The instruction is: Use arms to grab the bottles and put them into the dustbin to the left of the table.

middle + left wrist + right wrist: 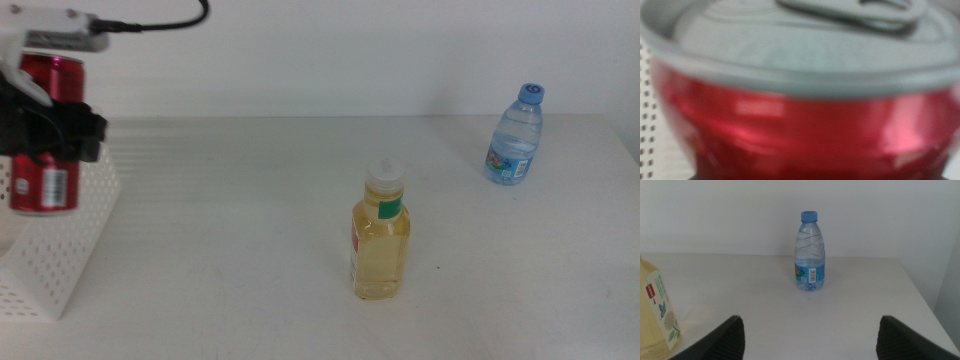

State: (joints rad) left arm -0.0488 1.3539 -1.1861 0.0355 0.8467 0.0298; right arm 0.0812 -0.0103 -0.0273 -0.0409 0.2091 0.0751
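Observation:
The robot's left gripper should release the red soda can on the bottom of the dustbin, between its white holed walls [26, 214].
My left gripper [52, 130] is shut on the red soda can [45, 187] and holds it upright above the white perforated dustbin [62, 255] at the table's left edge. The can [800, 115] fills the left wrist view, with its grey top up close. The yellow-liquid bottle [380, 245] stands upright in the middle of the white table [230, 200]. The small water bottle [516, 135] stands at the far right. My right gripper [812, 340] is open and empty, well short of the water bottle [810, 252], with the yellow bottle [655, 312] off to one side.
The dustbin's holed wall [647, 130] shows beside the can in the left wrist view. The right arm is out of the middle view. A plain white wall stands behind the table.

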